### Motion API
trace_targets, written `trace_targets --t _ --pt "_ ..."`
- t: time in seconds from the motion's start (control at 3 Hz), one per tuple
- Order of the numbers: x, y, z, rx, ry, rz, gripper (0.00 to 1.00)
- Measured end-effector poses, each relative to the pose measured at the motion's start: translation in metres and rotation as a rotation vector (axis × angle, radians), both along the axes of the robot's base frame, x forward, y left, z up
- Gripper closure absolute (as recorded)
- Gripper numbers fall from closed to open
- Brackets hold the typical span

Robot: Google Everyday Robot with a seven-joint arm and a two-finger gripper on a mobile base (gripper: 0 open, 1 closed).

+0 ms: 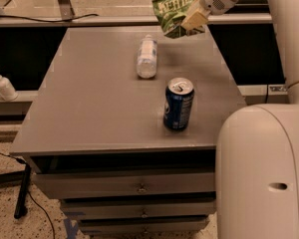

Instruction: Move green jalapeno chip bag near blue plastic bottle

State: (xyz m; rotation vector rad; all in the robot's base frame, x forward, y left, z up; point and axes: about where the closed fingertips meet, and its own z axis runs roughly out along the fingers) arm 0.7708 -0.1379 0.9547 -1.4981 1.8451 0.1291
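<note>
My gripper will release the green jalapeno chip bag next to the clear plastic bottle, behind the dark blue soda can (174, 56).
The green jalapeno chip bag (173, 10) with white "Kettle" lettering hangs in the air above the far right part of the grey table (89, 103). My gripper (193, 20) is shut on the bag's right side and holds it clear of the tabletop. The clear plastic bottle (146, 57), pale with a whitish label, lies on its side on the table, below and to the left of the bag. The bag and the bottle are apart.
A dark blue soda can (178, 104) stands upright near the table's front right. A white pump dispenser bottle (3, 83) stands on a ledge at the left. My white arm and base (261, 168) fill the right side. Drawers sit under the tabletop.
</note>
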Motion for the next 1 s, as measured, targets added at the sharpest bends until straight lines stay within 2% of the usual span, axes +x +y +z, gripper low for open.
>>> trace_targets --t 0.33,0.67,1.0 --pt "-0.014 0.009 -0.022 -0.008 0.049 0.077 1.00" --pt "-0.026 0.008 -0.037 -0.027 0.082 0.110 1.00" --pt "-0.035 0.003 -0.047 -0.034 0.101 0.115 1.00"
